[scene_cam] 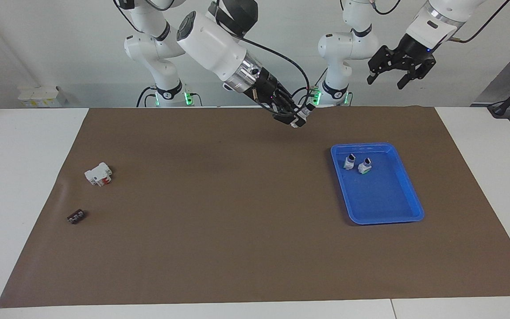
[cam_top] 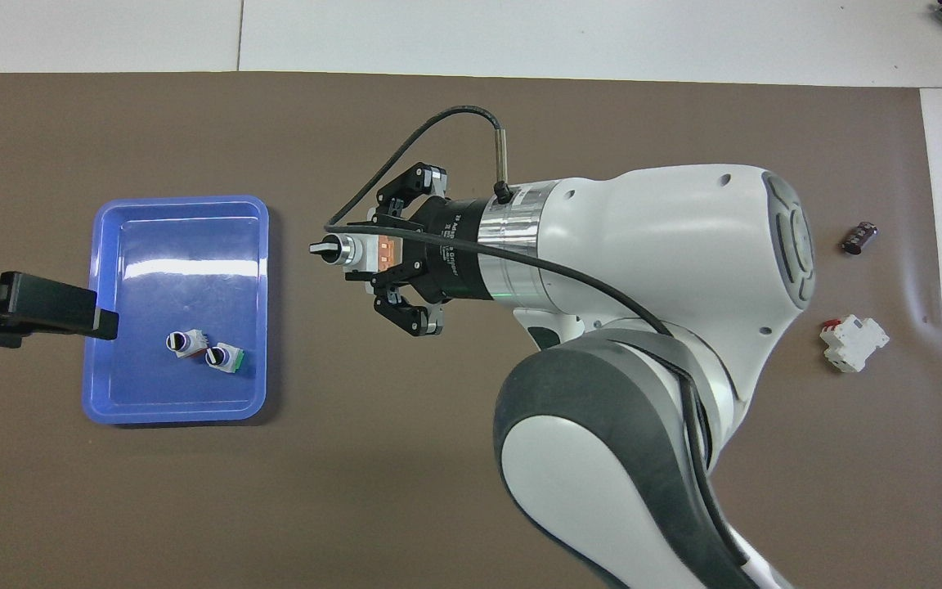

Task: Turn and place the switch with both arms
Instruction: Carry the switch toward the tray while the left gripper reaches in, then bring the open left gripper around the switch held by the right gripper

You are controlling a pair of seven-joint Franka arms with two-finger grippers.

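Note:
My right gripper holds the switch beside the blue tray. My left gripper needs to close on the black knob (cam_top: 325, 249) of that switch.
My right gripper (scene_cam: 297, 119) is shut on a switch (scene_cam: 303, 118) and holds it in the air over the brown mat, beside the blue tray. In the overhead view the right gripper (cam_top: 381, 254) holds the switch (cam_top: 346, 249) level, black knob pointing toward the tray and an orange face up. Two more switches (scene_cam: 349, 162) (scene_cam: 365, 166) lie in the blue tray (scene_cam: 396, 215), also seen from overhead (cam_top: 185, 341) (cam_top: 226, 358). My left gripper (scene_cam: 387, 80) is open, empty and raised high; from overhead it (cam_top: 99, 321) shows over the tray's rim (cam_top: 177, 200).
A larger white block with red parts (scene_cam: 98, 174) (cam_top: 853, 342) lies on the mat toward the right arm's end. A small flat black piece (scene_cam: 76, 216) (cam_top: 859, 238) lies farther from the robots than that block. The brown mat (scene_cam: 219, 221) covers most of the table.

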